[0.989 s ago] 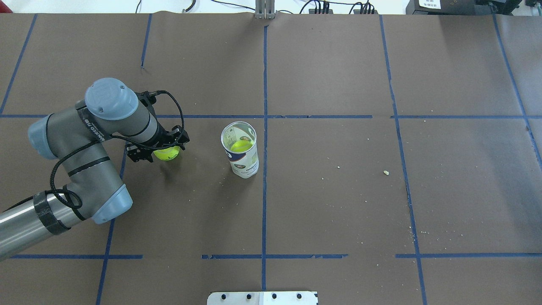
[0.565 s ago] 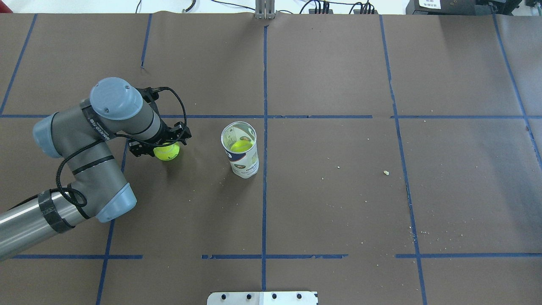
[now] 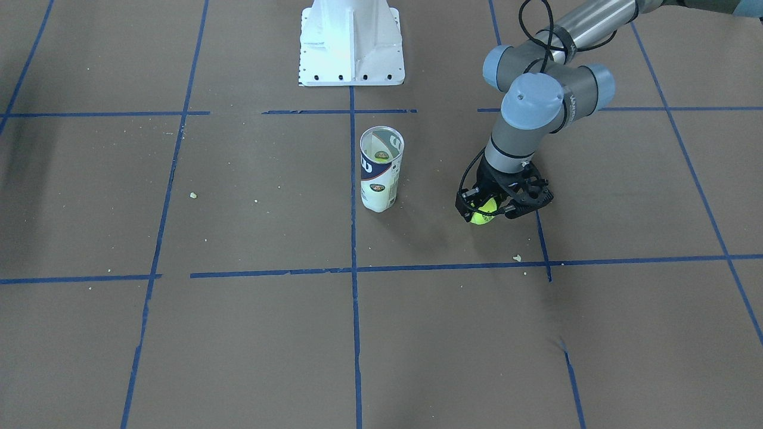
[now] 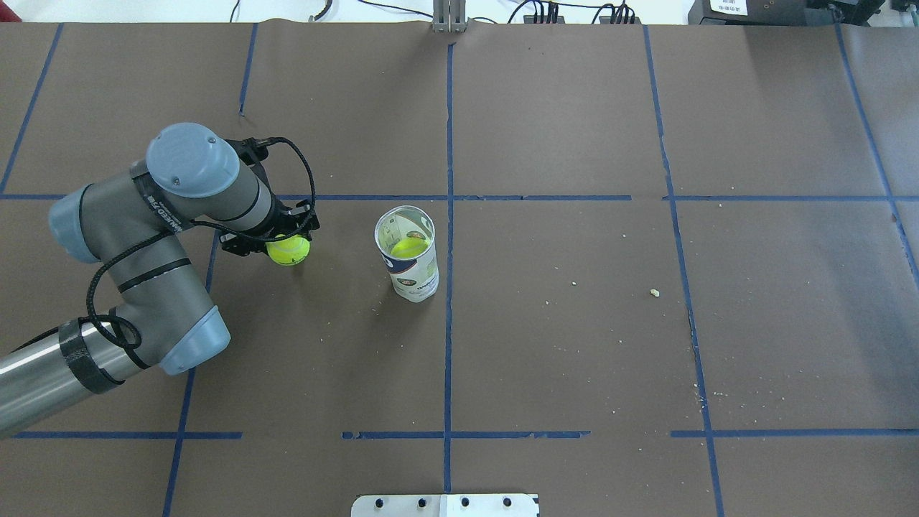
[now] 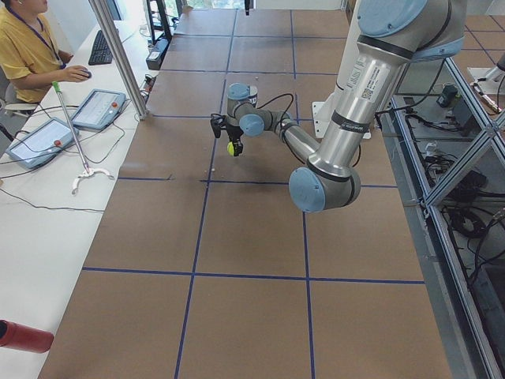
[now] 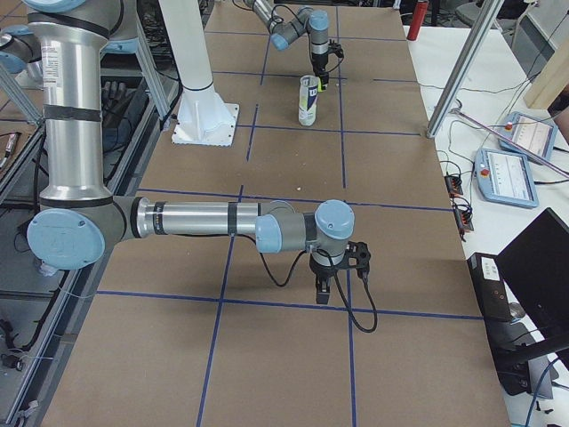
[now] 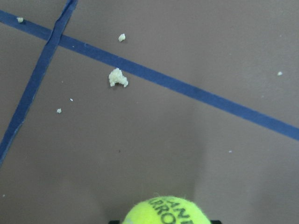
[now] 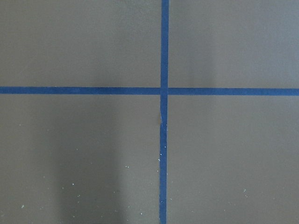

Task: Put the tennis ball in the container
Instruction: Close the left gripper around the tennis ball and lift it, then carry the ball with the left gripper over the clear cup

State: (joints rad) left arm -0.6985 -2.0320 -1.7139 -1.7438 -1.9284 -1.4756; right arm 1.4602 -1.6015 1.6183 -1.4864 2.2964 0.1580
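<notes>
Next, I let go of the tennis ball with my left gripper in the container's open top (image 3: 383, 146), above the ball already inside. The held ball is now beside the container.
The tennis ball (image 4: 288, 250) is bright yellow-green, and my left gripper (image 4: 276, 243) is shut on it, left of the container (image 4: 411, 269). The container is an upright clear tube with a white and navy label (image 3: 380, 179), and another yellow-green ball (image 4: 409, 248) lies inside it. In the left wrist view the tennis ball (image 7: 166, 212) sits at the bottom edge with its black lettering showing, above brown paper. My right gripper (image 6: 333, 276) hangs low over the table far from the tube. It shows only in the exterior right view, and it is open.
The white metal base (image 3: 351, 42) stands behind the tube on the robot's side. Blue tape lines cross the brown paper. Crumbs (image 4: 654, 292) lie scattered to the right. An operator (image 5: 31, 47) sits at a side table with tablets.
My left gripper has shifted slightly right and towards the table's far side with the tennis ball in it, and seems to have risen. The tube has not moved.
</notes>
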